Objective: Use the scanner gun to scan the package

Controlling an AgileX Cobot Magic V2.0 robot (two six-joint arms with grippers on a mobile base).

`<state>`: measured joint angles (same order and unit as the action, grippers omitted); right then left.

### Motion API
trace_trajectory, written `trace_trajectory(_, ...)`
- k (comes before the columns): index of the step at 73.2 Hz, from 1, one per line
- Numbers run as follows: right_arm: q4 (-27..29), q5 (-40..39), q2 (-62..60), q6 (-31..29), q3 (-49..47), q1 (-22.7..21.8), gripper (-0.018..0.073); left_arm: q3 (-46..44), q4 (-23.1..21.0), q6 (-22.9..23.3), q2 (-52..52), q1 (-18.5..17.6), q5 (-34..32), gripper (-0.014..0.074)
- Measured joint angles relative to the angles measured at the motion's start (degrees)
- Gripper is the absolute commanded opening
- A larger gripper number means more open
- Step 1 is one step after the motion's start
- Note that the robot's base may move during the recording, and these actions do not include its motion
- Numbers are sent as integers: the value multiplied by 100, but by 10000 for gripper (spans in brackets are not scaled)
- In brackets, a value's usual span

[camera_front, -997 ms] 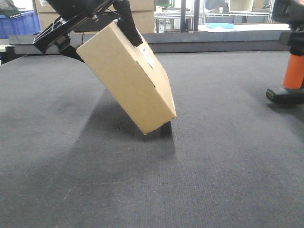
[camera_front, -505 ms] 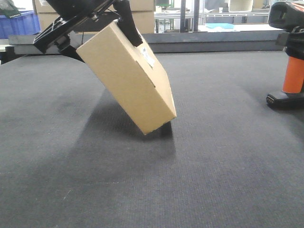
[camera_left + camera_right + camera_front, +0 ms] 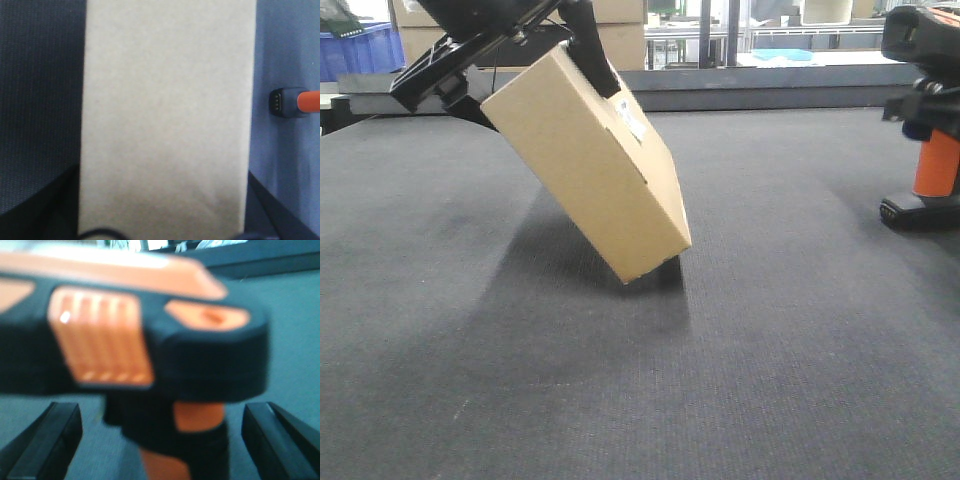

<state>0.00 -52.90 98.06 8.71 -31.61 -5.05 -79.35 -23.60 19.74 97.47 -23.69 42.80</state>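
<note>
The package will leave my left gripper and come to rest on the dark mat (image 3: 345, 215) in front of the blue crate, far away from the scanner gun.
The package (image 3: 585, 160), a plain tan box with a small white label (image 3: 632, 122), is tilted with its lower corner on the dark mat. My left gripper (image 3: 535, 95) is shut on its upper end, and the box fills the left wrist view (image 3: 167, 115). The scanner gun (image 3: 932, 150) stands upright at the right edge, with an orange handle, black head and black foot. Its foot also shows in the left wrist view (image 3: 284, 102). My right gripper (image 3: 160, 440) is open, with its fingers (image 3: 50, 435) on either side of the scanner's handle (image 3: 200, 425) and apart from it.
The dark grey mat (image 3: 740, 350) covers the table. A raised dark rail (image 3: 770, 95) runs along its far edge. Behind it are a blue crate (image 3: 360, 45), stacked cardboard boxes (image 3: 625, 30) and shelving.
The scanner's black head has come further into view at the right edge, shifting slightly left and down with the right gripper around it. The package and left arm have not moved.
</note>
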Motion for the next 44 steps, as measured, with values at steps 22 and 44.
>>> trace_trajectory(22, -144, 382, 0, 0, 0, 0, 559, 0, 0, 0, 0, 0, 0, -111)
trace_trajectory(44, -202, 1111, -479, 0, 0, 0, 559, 0, 39, 0, 0, 0, 10, -111)
